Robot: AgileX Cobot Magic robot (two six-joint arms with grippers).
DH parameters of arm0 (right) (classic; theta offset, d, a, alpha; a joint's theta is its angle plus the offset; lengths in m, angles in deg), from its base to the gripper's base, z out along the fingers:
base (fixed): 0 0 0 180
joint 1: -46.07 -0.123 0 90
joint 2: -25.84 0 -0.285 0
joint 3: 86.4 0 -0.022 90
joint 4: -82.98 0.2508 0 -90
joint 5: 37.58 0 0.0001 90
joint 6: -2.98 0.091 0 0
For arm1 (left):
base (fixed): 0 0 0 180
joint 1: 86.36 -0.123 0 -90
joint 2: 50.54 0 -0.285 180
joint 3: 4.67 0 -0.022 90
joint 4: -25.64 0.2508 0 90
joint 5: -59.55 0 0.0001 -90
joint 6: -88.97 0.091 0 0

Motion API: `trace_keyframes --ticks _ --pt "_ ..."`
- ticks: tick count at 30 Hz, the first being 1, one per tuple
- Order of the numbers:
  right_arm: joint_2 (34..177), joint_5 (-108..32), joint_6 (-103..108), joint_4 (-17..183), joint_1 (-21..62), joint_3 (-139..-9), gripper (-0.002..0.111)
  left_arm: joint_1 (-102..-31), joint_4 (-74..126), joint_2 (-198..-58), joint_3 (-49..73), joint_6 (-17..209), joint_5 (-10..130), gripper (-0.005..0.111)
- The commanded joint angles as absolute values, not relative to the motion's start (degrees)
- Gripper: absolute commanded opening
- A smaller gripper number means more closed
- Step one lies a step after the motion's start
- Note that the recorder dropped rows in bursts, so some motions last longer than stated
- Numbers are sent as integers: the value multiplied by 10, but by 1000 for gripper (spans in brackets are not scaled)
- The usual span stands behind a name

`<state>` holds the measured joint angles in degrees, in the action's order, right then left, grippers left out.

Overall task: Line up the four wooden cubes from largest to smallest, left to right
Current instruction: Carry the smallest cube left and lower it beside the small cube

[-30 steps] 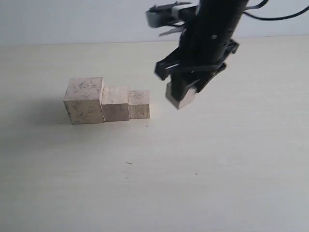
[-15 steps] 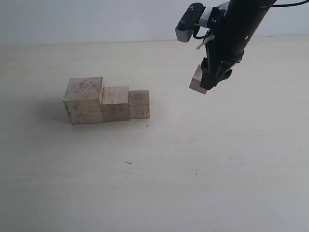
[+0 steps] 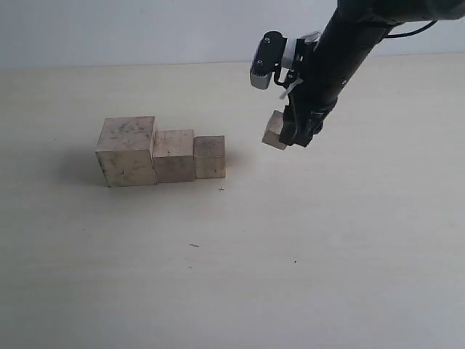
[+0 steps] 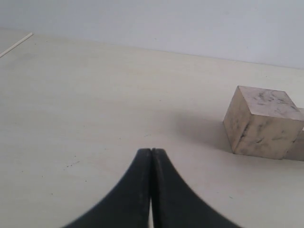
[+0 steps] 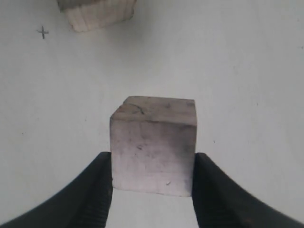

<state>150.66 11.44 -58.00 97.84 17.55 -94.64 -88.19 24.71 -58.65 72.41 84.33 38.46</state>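
Next, my right gripper lets go of the smallest cube on the table (image 3: pixel 245 169) (image 5: pixel 99 71) next to the row's end cube, by the cross mark.
Three of the four wooden cubes stand in a touching row on the table: the largest (image 3: pixel 127 151) at the left, a medium one (image 3: pixel 174 155) beside it, then a smaller one (image 3: pixel 210 156). The smallest cube (image 3: pixel 275 131) hangs tilted above the table, right of the row and apart from it, with my right gripper (image 3: pixel 287 132) shut on it. In the right wrist view that cube (image 5: pixel 153 142) sits between the fingers of the right gripper (image 5: pixel 152 160), with the row's end cube (image 5: pixel 97 12) beyond it. My left gripper (image 4: pixel 151 151) is shut and empty, well away from the largest cube (image 4: pixel 261 123).
A pale table (image 3: pixel 327 254) runs back to a light wall. A small cross mark (image 3: pixel 221 189) lies just in front of the row's right end. The black right arm (image 3: pixel 341 51) reaches in from the upper right.
The right gripper, holding the smallest cube, swung away to the right, then came back left and lower towards the row's right end. The three cubes in the row have not moved.
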Motion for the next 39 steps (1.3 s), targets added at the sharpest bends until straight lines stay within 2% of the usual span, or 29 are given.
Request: trace_keyframes --ticks 1,11,17,39 --pt "1525 94 -626 1007 178 -948 0 -879 244 -583 726 841 390 0" --pt "1547 130 -675 1014 172 -987 0 -879 244 -583 726 841 390 0" --pt "1556 211 -668 990 142 -1023 0 -879 244 -583 726 841 390 0" --pt "1594 156 -630 1004 121 -1028 1 -879 244 -583 726 841 390 0"
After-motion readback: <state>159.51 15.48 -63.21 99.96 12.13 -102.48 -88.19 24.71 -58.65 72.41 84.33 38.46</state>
